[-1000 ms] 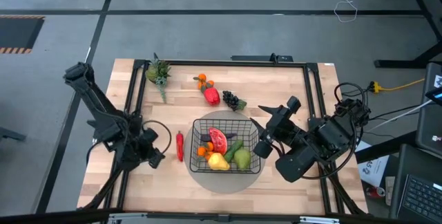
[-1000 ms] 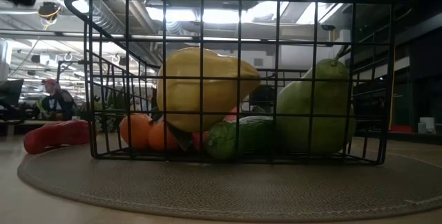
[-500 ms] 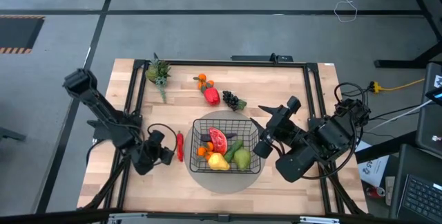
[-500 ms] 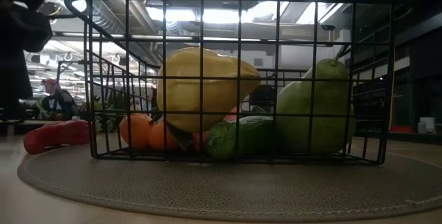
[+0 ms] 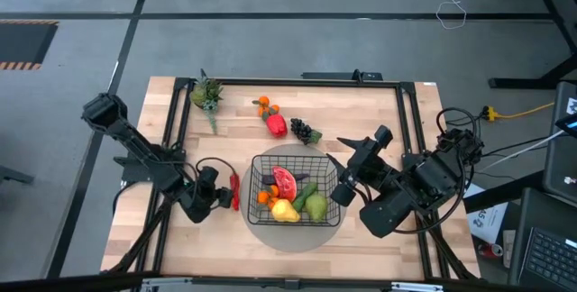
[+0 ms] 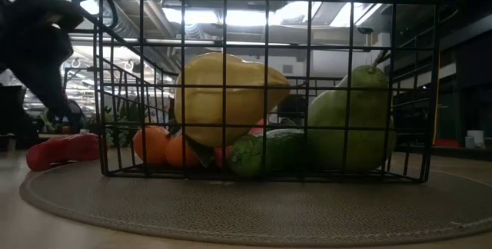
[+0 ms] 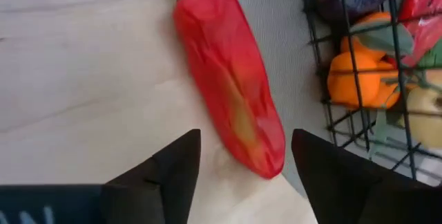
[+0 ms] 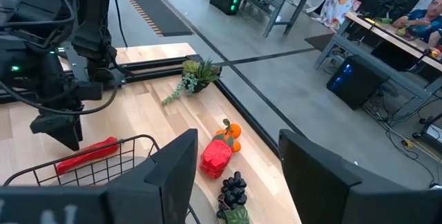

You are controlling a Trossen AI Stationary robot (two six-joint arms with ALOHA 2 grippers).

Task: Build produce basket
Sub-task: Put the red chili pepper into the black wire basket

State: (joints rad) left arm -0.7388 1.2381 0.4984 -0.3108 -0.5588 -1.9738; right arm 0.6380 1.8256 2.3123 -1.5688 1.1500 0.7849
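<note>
The red chili's near end [image 5: 235, 207] [image 7: 264, 160] is opposite its stem, beside the black wire basket. Next, my left gripper closes on it there.
The black wire basket [image 5: 255, 161] stands on a grey round mat [image 5: 293, 234] and holds a red slice, a yellow fruit [image 6: 227, 95], a green pear [image 6: 354, 122], oranges and a cucumber. A red chili [image 7: 231, 79] lies on the table just left of the basket, partly on the mat's edge. My left gripper [image 7: 242, 158] is low over the chili's near end, open, with one finger on either side and neither touching it. My right gripper [image 5: 347, 168] hangs open high above the table, right of the basket.
At the far side lie a red pepper [image 5: 276, 125], dark grapes [image 5: 305, 132], small oranges [image 5: 263, 105] and a leafy sprig [image 5: 206, 94]. A black frame runs along the table's edges. There is bare wood near the front edge.
My left gripper has sunk and gone toward the table's right, up to the red chili. In the low view its dark arm has come down into the picture at the left. The chili and the basket have stayed in place.
</note>
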